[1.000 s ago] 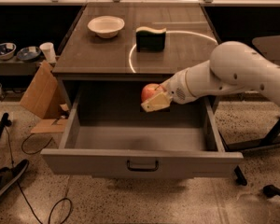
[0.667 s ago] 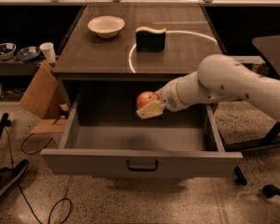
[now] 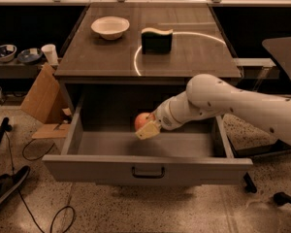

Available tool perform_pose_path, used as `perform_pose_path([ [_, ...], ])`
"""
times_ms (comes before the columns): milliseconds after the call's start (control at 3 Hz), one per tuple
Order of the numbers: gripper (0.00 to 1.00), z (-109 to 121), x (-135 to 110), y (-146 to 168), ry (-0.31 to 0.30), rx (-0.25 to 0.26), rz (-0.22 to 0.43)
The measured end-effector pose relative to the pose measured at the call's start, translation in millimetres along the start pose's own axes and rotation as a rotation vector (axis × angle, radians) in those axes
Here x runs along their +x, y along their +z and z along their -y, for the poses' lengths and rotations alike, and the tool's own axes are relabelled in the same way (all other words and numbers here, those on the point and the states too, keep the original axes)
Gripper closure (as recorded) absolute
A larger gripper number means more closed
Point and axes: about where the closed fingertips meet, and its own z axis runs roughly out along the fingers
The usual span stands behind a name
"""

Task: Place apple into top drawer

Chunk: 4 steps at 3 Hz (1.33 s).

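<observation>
The robot's gripper should release the apple on the bottom of the drawer, close behind the front panel [image 3: 152,144] with the dark handle.
The top drawer [image 3: 145,168] is pulled wide open below the desk top, a grey box with a dark handle at the centre of its front panel. My gripper [image 3: 146,126] reaches in from the right on a white arm and is shut on the red-orange apple [image 3: 142,121]. It holds the apple inside the drawer's opening, a little above the drawer floor, near the middle.
On the desk top [image 3: 106,57] stand a white bowl [image 3: 110,27] at the back left and a dark sponge with a yellow top [image 3: 156,39] in the middle. Cardboard [image 3: 40,98], cups and bowls lie left of the desk. Cables lie on the floor at left.
My gripper has carried the apple leftward and down from above the drawer's back middle, deeper into the open drawer.
</observation>
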Motion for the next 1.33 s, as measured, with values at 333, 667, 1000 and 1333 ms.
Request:
perform_pose_path([
  [333, 1.0, -5, 16, 17, -0.008, -0.052, -0.052],
  [667, 1.0, -6, 28, 28, -0.015, -0.107, -0.092],
  [1000, 1.0, -8, 42, 33, -0.029, -0.216, -0.138],
  [1333, 1.0, -13, 57, 36, -0.045, -0.316, -0.173],
])
